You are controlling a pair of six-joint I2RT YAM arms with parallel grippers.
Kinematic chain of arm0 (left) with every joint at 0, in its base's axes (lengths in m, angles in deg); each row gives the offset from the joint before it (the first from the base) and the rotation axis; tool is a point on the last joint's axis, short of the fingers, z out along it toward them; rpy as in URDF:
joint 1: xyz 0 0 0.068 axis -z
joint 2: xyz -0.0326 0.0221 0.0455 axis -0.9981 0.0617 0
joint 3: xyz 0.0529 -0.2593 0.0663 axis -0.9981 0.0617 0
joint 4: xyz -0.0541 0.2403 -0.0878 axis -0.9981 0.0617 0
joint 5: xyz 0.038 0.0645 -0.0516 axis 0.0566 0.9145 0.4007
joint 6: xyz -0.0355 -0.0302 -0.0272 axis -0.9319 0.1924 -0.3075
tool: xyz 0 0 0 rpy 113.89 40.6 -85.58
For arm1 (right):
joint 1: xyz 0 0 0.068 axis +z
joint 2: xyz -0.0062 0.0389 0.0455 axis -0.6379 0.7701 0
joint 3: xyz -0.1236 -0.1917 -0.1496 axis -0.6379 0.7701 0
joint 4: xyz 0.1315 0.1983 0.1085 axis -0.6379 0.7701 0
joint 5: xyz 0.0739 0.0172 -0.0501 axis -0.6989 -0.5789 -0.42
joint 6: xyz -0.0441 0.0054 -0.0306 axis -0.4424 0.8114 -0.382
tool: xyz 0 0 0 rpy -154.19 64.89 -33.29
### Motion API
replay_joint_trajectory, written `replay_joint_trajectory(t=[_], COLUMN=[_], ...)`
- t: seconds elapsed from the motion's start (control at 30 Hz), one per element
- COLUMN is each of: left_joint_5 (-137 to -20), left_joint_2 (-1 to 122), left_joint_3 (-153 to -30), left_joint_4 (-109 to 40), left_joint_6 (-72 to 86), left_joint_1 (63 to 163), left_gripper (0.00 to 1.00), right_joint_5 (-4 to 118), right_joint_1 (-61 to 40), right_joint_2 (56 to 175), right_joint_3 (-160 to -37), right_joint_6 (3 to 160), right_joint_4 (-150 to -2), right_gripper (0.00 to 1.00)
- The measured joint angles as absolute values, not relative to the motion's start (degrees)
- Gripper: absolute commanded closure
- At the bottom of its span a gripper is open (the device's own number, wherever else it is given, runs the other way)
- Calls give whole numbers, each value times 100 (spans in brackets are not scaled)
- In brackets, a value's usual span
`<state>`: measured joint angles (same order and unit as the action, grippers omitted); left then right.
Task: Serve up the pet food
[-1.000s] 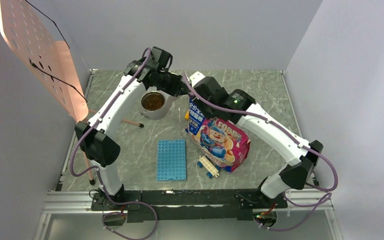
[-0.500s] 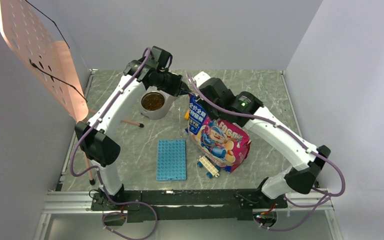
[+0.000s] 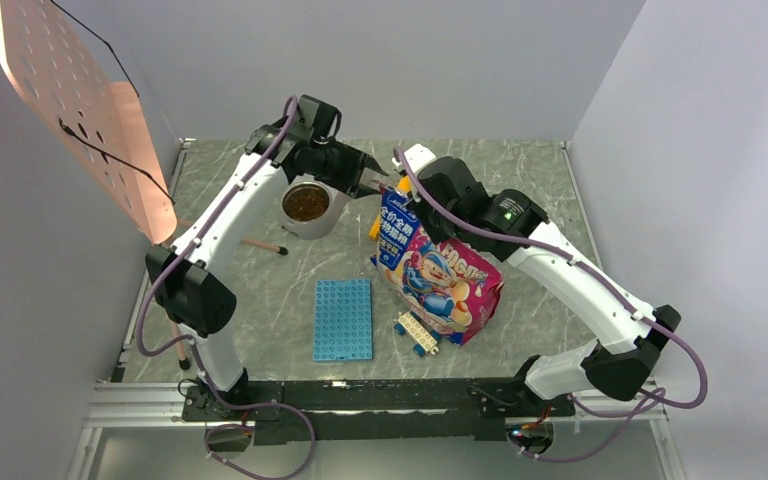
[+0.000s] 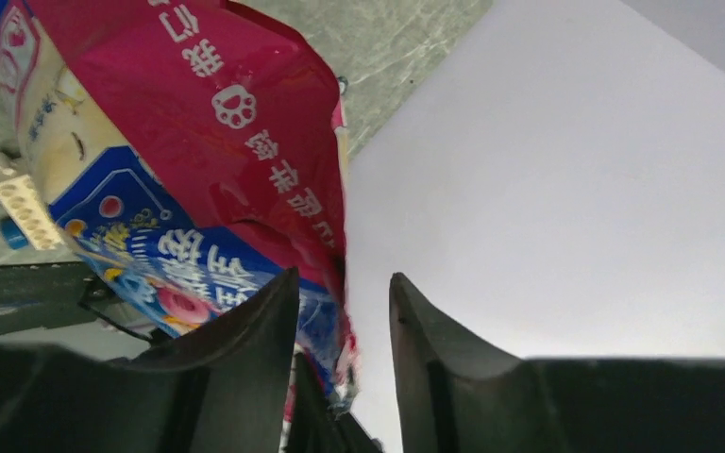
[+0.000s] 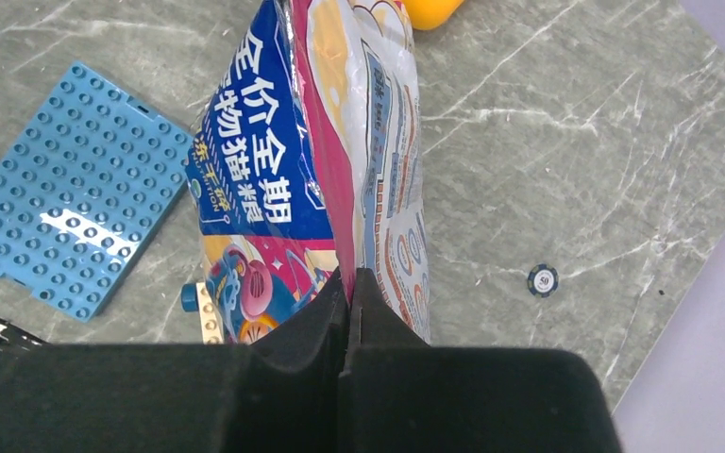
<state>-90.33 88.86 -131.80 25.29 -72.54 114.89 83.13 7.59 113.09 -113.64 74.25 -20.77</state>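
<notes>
The bag's top edge is pinched in my right gripper beside my open left gripper, so next my right gripper takes a new grip farther along the bag's top edge (image 3: 463,244) to make room.
The pet food bag (image 3: 438,278), glossy pink-red, white and blue, stands tilted on the table. My right gripper (image 3: 403,190) is shut on its top edge, seen in the right wrist view (image 5: 349,278) with the bag (image 5: 340,160) hanging below. My left gripper (image 3: 374,184) is open at the same top corner. In the left wrist view (image 4: 340,278) the bag's torn edge (image 4: 345,311) lies between the fingers, close to the left one. Dark-brown kibble (image 3: 305,204) fills a steel bowl (image 3: 312,226) under the left arm.
A yellow scoop (image 3: 373,229) lies behind the bag, also in the right wrist view (image 5: 429,9). A blue studded baseplate (image 3: 343,318), a toy brick block (image 3: 416,333), a wooden stick (image 3: 263,245) and a small chip (image 5: 543,279) lie on the table. A pegboard (image 3: 70,100) leans at left.
My right gripper has slid along the bag's top edge to the right and a little to the front. My left gripper has opened and stayed near the bag's top corner.
</notes>
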Motion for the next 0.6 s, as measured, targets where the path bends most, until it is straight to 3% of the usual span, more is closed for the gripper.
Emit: replay_joint_trajectory(t=[0.1, 0.3, 0.37, 0.5, 0.6], left_joint_5=[-8998, -9114, -9180, -9265, -9261], left_joint_2=[8641, 8316, 8335, 8423, 8449], left_joint_3=[-12819, -12478, -12485, -12496, -12474], left_joint_4=[2308, 2101, 2026, 1856, 1751], left_joint_6=[-7256, -7304, -7313, -7391, -7433], left_joint_1=[11523, 12022, 12175, 12297, 12306], left_gripper=[34, 34, 42, 74, 82], right_joint_5=[8254, 8131, 8105, 8088, 8144], right_joint_1=[752, 735, 733, 733, 750], right_joint_2=[11309, 11348, 11368, 11370, 11326], right_joint_3=[-11373, -11447, -11474, -11478, -11467], right_joint_6=[7379, 7191, 7136, 7084, 7009], right_joint_4=[-2075, -2003, -1986, -1973, -1979], right_gripper=[100, 100, 95, 85, 73])
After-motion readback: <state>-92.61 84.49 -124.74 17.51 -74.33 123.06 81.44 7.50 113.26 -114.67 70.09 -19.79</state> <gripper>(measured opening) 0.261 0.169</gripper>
